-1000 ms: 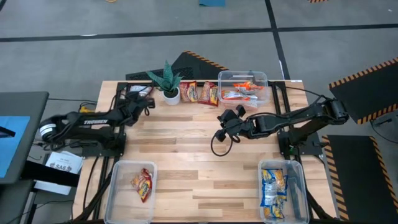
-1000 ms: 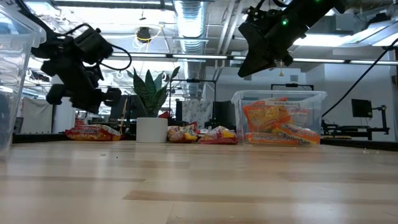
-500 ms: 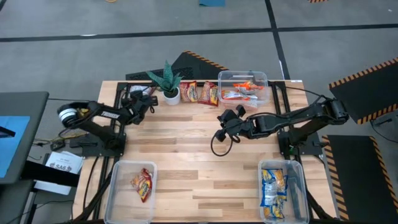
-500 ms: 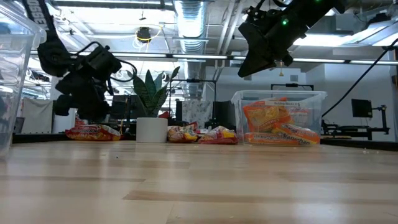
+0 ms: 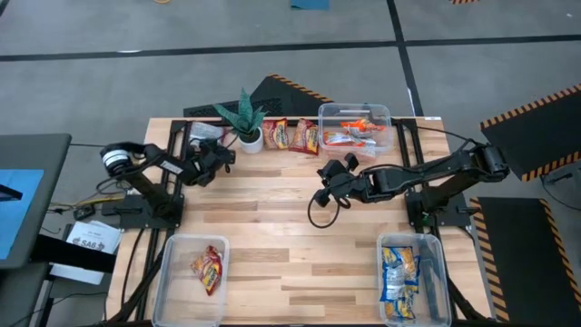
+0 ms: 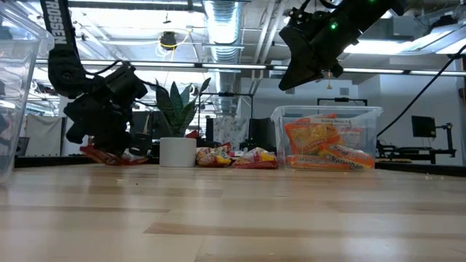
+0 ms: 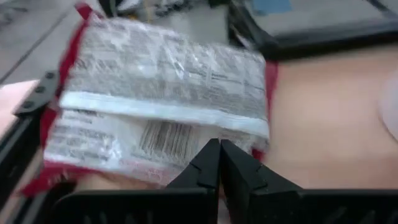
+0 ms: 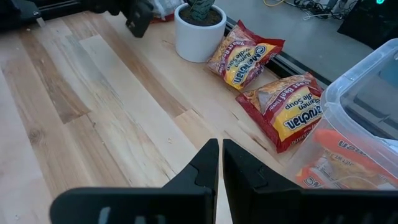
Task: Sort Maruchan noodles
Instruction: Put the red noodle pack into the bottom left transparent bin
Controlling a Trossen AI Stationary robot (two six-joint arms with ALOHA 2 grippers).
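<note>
My left gripper is shut at the edge of the red-edged Maruchan packet, without holding it. Next, I should drag it onto the bare wood (image 5: 228,171) just in front of the potted plant.
A red-edged Maruchan packet (image 7: 161,93) lies back side up, barcode showing, at the table's far left (image 5: 206,133). My left gripper (image 7: 219,152) is shut, low over the packet's near long edge; it also shows in the high view (image 5: 214,153) and the low view (image 6: 109,145). Two red-and-yellow packets (image 5: 275,134) (image 5: 307,136) lie flat at the far edge, right of the plant. My right gripper (image 8: 219,152) is shut and empty, high over the table's middle (image 5: 327,174). My left gripper's shut fingertips (image 7: 211,155) lie over the packet's near long edge (image 7: 180,146), coming at it slanting down from the table's near side. I cannot tell whether they touch it or have any plastic between them. The packet lies on the table.
A potted plant (image 5: 247,127) stands right of the left gripper. A clear bin (image 5: 356,111) with orange packets is at the far right, a bin (image 5: 177,272) with one red packet near left, and a bin (image 5: 434,272) with blue-yellow packets near right. Bare wood lies between.
My left arm has swung toward the table's right edge, and its gripper has come down to the packet at the far left.
</note>
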